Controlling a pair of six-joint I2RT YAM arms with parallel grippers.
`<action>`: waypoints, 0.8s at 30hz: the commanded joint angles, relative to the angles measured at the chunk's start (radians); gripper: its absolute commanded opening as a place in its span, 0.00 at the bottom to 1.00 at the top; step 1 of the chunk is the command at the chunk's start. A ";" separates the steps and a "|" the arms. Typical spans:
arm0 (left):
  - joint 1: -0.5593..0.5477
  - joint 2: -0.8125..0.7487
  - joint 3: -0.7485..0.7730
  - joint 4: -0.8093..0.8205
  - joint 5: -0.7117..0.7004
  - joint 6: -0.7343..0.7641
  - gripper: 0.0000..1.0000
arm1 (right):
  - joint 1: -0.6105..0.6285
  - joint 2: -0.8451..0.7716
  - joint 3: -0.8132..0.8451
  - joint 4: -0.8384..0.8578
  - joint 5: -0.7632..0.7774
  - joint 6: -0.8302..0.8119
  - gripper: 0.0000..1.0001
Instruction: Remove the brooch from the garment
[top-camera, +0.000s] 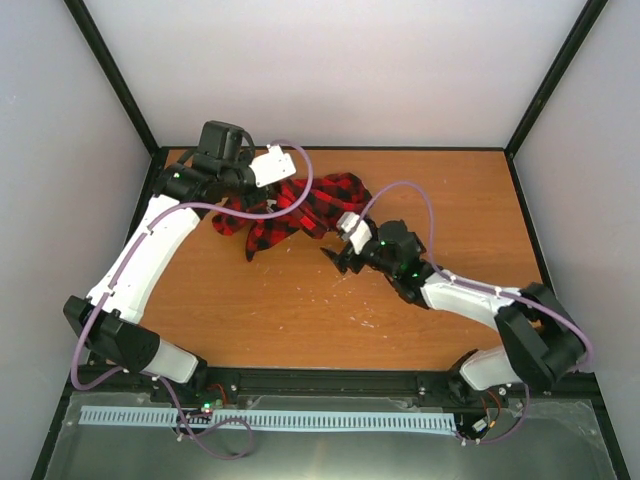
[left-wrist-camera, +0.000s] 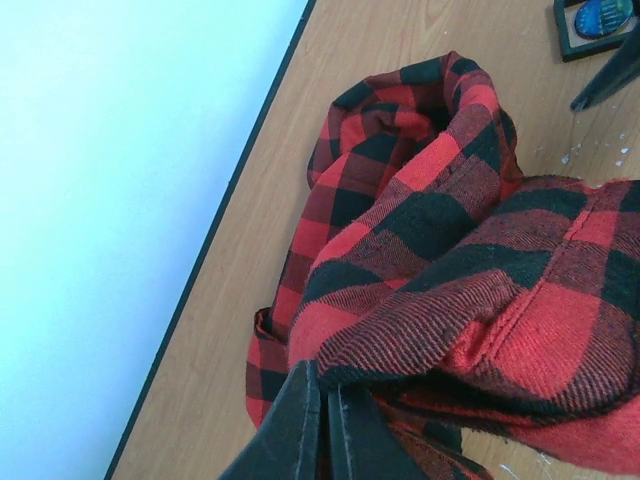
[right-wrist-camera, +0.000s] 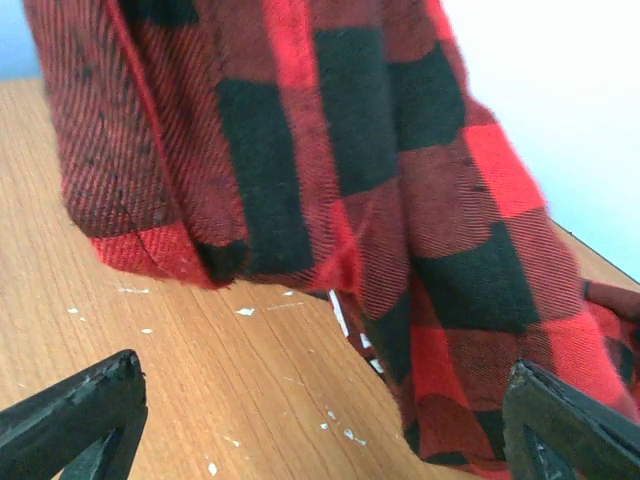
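The robot's right gripper will close on the garment's raised part, a short way from the left gripper, so that both can stretch the garment.
The garment (top-camera: 305, 212), a red-and-black checked flannel shirt, lies bunched at the back middle of the table. My left gripper (left-wrist-camera: 325, 390) is shut on a fold of its edge and holds that part up; it also shows in the top view (top-camera: 283, 188). My right gripper (top-camera: 336, 260) is open and empty just in front of the garment (right-wrist-camera: 380, 170), which hangs close ahead with a bit of white lettering (right-wrist-camera: 345, 315) under its hem. Its fingertips (right-wrist-camera: 75, 410) stand wide apart over bare wood. I cannot make out a brooch in any view.
The wooden table (top-camera: 300, 310) has black rails and pale walls around it. White specks (right-wrist-camera: 240, 312) dot the wood. In the left wrist view a small dark square with a blue oval (left-wrist-camera: 597, 20) shows beside the right gripper's finger (left-wrist-camera: 610, 75).
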 joint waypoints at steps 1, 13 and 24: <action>0.005 -0.006 0.054 -0.016 -0.029 -0.033 0.01 | 0.082 0.095 0.067 0.096 0.175 -0.207 0.94; 0.012 -0.008 0.104 -0.045 -0.113 -0.054 0.01 | 0.129 0.265 0.283 0.280 0.402 -0.261 0.17; 0.047 -0.059 0.133 0.226 -0.366 0.053 0.01 | -0.083 0.031 0.609 -0.255 0.008 0.079 0.03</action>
